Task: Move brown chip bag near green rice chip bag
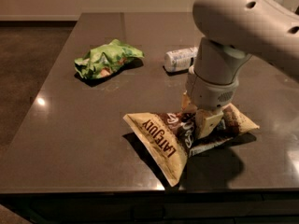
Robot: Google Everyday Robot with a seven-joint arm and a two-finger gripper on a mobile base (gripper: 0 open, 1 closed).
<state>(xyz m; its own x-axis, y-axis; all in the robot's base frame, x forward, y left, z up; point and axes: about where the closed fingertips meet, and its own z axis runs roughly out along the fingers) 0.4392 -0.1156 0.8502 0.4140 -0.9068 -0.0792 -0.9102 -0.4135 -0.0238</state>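
My gripper should put the brown chip bag down on the table (pixel 106 85) in front of the green rice chip bag.
The brown chip bag (pixel 159 141) lies at the front right of the dark table (pixel 70 125), its cream "LATE JULY" end pointing to the front edge. My gripper (pixel 198 118) comes straight down on the bag's dark middle and is shut on it, so the foil bunches up between the fingers (pixel 207 122). The bag's left end stands slightly off the table over its shadow. The green rice chip bag (pixel 106 59) lies crumpled at the back left, well apart from the brown bag.
A clear plastic bottle with a white label (pixel 180 59) lies on its side behind my arm, right of the green bag. The table's front edge runs just below the brown bag. Floor shows beyond the left edge.
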